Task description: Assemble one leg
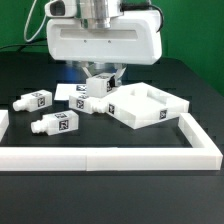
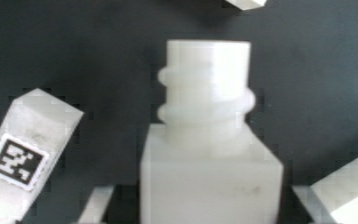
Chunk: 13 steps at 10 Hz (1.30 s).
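Next, I release the white leg on the marker board's edge (image 1: pixel 66 91) farthest from the large white square panel.
My gripper (image 1: pixel 102 78) hangs low over the middle of the table, its jaws on either side of a white leg (image 1: pixel 100 89). In the wrist view that leg (image 2: pixel 208 140) fills the middle, its narrower stub end pointing away from the gripper (image 2: pixel 208 205) and its square body between the fingers (image 2: pixel 101 205). The gripper looks shut on it. A second leg (image 1: pixel 92 106) lies just below it in the exterior view. Two more tagged legs lie to the exterior view's left (image 1: pixel 33 100) (image 1: pixel 55 123). One tagged leg (image 2: pixel 30 145) shows beside the held one.
The large flat white square panel (image 1: pixel 148 112) with a raised rim lies to the exterior view's right of the gripper. Long white border rails run along the front (image 1: pixel 100 155) and right (image 1: pixel 196 138). The marker board (image 1: pixel 68 90) lies behind the legs.
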Each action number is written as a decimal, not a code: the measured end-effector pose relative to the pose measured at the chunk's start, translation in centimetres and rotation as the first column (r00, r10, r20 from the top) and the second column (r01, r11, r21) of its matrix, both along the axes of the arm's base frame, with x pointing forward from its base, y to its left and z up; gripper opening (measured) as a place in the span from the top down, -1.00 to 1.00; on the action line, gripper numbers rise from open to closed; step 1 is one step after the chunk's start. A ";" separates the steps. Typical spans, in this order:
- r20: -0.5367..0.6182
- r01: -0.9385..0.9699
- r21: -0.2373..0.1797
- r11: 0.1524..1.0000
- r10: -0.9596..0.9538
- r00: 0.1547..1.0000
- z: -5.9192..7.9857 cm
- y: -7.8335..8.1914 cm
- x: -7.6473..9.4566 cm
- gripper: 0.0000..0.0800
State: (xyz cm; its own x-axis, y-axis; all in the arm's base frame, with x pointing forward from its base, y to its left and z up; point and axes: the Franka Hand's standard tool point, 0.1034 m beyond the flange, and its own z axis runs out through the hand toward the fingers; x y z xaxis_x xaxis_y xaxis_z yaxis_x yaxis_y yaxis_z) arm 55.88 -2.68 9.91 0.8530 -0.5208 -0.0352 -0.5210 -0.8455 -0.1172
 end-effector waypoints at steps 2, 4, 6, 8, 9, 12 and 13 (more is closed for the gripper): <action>0.045 -0.082 -0.029 0.996 0.084 0.995 -0.5 -1.4 -2.4 0.29; 0.042 -0.082 -0.044 0.996 0.084 0.996 -0.5 -2.9 -7.6 0.29; 0.043 -0.087 -0.044 0.995 0.089 0.995 -0.4 -2.2 -8.0 0.29; 0.041 -0.088 -0.044 0.995 0.090 0.995 -0.5 -2.2 -8.0 0.29; 0.042 -0.090 -0.044 0.995 0.092 0.995 -0.7 -2.3 -8.4 0.29; 0.006 -0.104 -0.021 0.994 0.104 0.995 -2.5 -4.8 -16.4 0.29; -0.020 -0.068 0.001 0.998 0.068 0.997 -3.1 -6.1 -18.3 0.29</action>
State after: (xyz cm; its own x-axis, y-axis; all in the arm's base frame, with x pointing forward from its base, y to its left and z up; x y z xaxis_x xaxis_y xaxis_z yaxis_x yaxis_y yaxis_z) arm 37.55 -8.74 6.84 0.8854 -0.4618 -0.0530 -0.4648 -0.8788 -0.1076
